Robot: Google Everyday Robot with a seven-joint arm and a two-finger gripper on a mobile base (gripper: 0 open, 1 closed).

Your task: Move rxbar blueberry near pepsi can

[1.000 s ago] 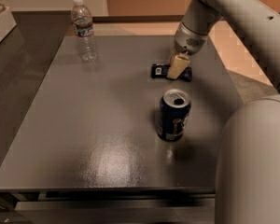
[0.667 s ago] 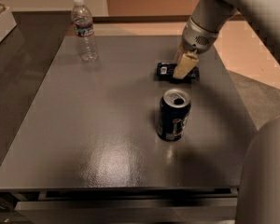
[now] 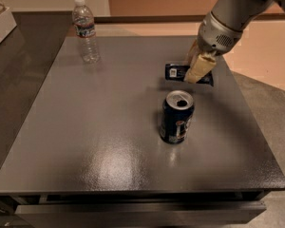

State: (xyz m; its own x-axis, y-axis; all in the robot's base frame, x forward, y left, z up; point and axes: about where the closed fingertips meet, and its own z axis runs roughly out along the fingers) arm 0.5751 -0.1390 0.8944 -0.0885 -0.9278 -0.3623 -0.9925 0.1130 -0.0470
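Next, my gripper needs to bring the rxbar blueberry, now above the table behind the can, lower and closer to the pepsi can; it's too early to set it free on the grey table (image 3: pixel 193 116).
The rxbar blueberry (image 3: pixel 175 72) is a flat dark blue bar with a white label, at the back right of the grey table (image 3: pixel 85 127). My gripper (image 3: pixel 197 73) comes down from the upper right. Its beige fingers (image 3: pixel 202 66) are closed across the bar's right half and hide its middle. The bar seems to hang just above the table, with a shadow under it. The pepsi can (image 3: pixel 176 117), dark blue with an open silver top, stands upright in front of the bar, about a can's height away.
A clear plastic water bottle (image 3: pixel 85 31) stands upright at the table's back left. A white box (image 3: pixel 1 26) sits on a darker counter at the far left. The table's right edge lies close to the gripper.
The gripper and the bar have moved together a little to the right. The can and the bottle have not moved.
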